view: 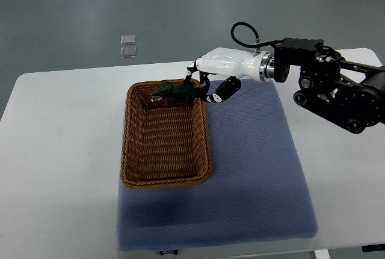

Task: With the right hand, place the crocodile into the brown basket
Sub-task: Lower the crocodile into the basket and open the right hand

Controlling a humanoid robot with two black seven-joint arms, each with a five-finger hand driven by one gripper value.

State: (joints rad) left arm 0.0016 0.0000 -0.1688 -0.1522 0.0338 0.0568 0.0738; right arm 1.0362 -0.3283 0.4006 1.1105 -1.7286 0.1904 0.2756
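My right gripper needs to release the crocodile on the middle of the brown basket's woven bottom [159, 130]. The crocodile now hangs over the basket's far end.
A dark green toy crocodile [174, 94] hangs over the far end of the brown wicker basket [131, 150], just inside its far right corner. My right hand [201, 85], white with black fingers, comes in from the right and curls on the crocodile's tail end. Its thumb [221, 91] sticks out to the right over the mat. The crocodile's head points left, and its body hides part of the basket's far rim. I cannot tell whether it touches the basket. The left arm does not show.
The basket lies on a blue-grey mat [258, 174] that covers the middle and right of the white table [60, 150]. Two small clear squares [127, 46] lie on the floor beyond the table's far edge.
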